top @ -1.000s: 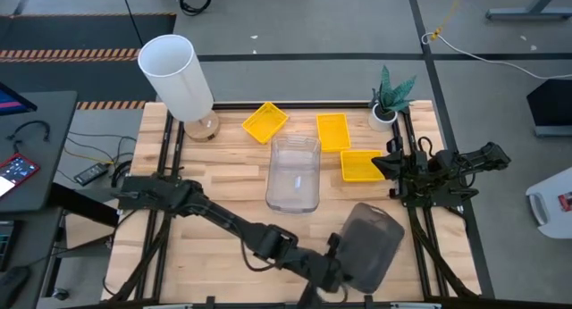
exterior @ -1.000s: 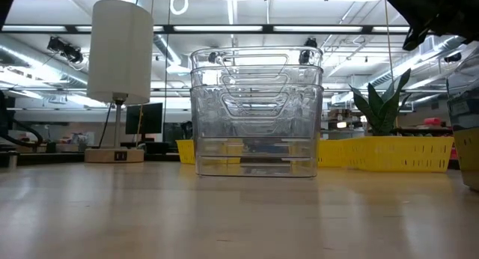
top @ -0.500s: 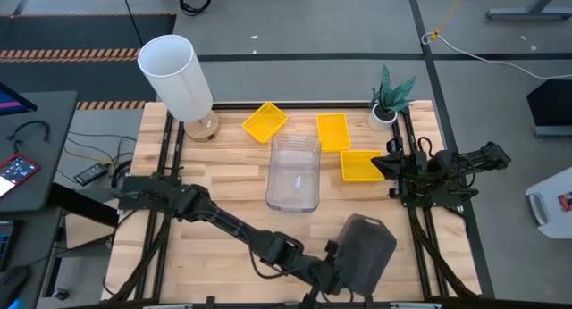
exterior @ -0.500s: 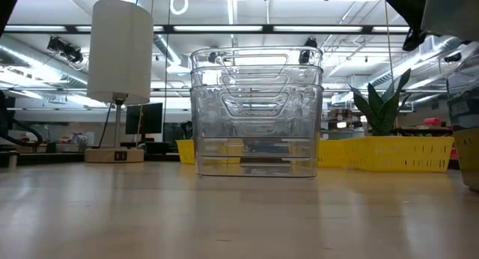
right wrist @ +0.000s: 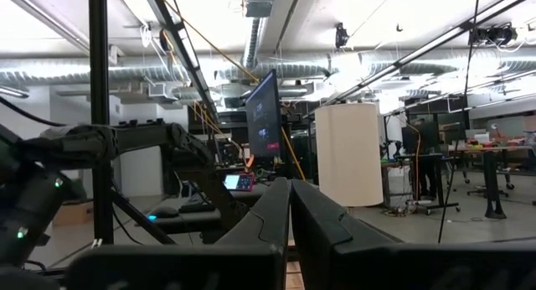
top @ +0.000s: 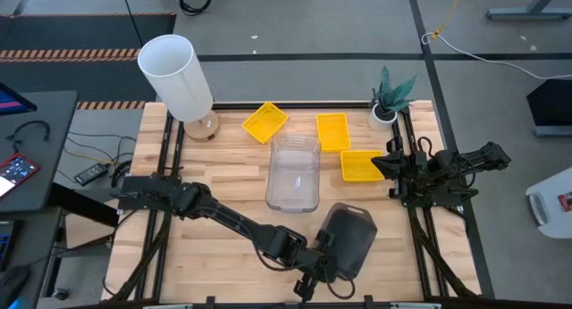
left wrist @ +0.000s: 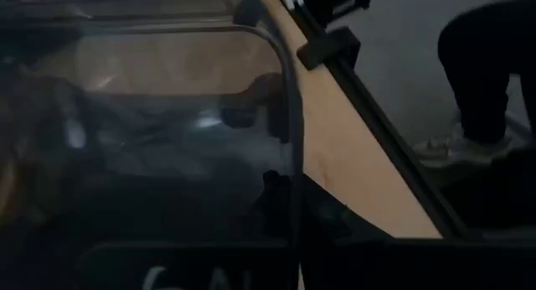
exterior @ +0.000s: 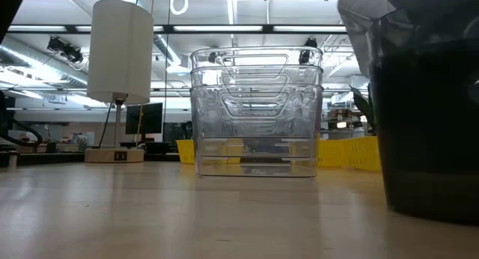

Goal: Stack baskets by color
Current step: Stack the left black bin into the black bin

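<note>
The upper grey basket leans high and tilted inside the grey basket below, so the robot's left gripper needs to open, take its near rim (left wrist: 293, 143) and settle it down flush.
A dark grey basket (top: 350, 238) hangs tilted over the table's near middle, and my left gripper (top: 315, 269) is shut on it. In the low view the grey basket (exterior: 430, 132) fills the right side, with its lower edge down at the table top. A stack of clear baskets (top: 293, 173) stands in the middle of the table. Beyond it three yellow baskets (top: 264, 121) (top: 332, 130) (top: 360, 164) lie flat on the table. My right gripper (right wrist: 290, 214) waits shut at the right edge, pointing out over the table. My left gripper holds the grey basket by the rim (left wrist: 289, 156) of its near-left end, coming slanting down from the table's left. The gripper's own body hides the fingertips. The basket is tilted, its far end higher; I cannot tell whether its lower edge (exterior: 419, 208) touches the table.
A tall white cylinder (top: 174, 72) stands at the far left corner and a small potted plant (top: 389, 102) at the far right. My right arm (top: 438, 173) lies along the right edge. Bare wood (top: 214, 255) shows at the near left.
My left gripper has sunk and tipped further downward, moving slightly toward the table's left. The grey basket has come down with it, from well above the table to table level. In the low view it now fills the right side, where only a corner showed before.
</note>
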`<state>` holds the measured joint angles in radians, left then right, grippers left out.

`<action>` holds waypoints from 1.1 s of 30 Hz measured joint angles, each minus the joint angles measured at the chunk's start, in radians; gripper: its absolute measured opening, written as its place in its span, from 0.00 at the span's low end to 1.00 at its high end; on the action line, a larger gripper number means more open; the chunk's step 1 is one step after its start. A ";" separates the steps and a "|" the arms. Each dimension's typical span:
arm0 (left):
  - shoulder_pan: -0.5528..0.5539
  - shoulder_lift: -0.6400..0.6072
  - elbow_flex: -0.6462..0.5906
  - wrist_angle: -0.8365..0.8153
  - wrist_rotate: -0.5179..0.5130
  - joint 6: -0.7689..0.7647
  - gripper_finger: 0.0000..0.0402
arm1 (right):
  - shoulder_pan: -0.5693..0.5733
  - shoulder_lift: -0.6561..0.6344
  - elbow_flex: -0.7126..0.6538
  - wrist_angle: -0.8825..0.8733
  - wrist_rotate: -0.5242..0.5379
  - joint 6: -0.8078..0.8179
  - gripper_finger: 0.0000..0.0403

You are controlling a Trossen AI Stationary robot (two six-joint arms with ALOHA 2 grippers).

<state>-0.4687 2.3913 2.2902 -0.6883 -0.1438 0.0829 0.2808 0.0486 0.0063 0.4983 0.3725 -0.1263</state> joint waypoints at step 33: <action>-0.014 -0.049 0.028 -0.135 -0.028 0.029 0.45 | 0.000 0.000 0.000 0.001 0.000 0.000 0.06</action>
<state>-0.4825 2.3422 2.3182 -0.8236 -0.1713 0.1121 0.2809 0.0486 0.0065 0.4995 0.3723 -0.1261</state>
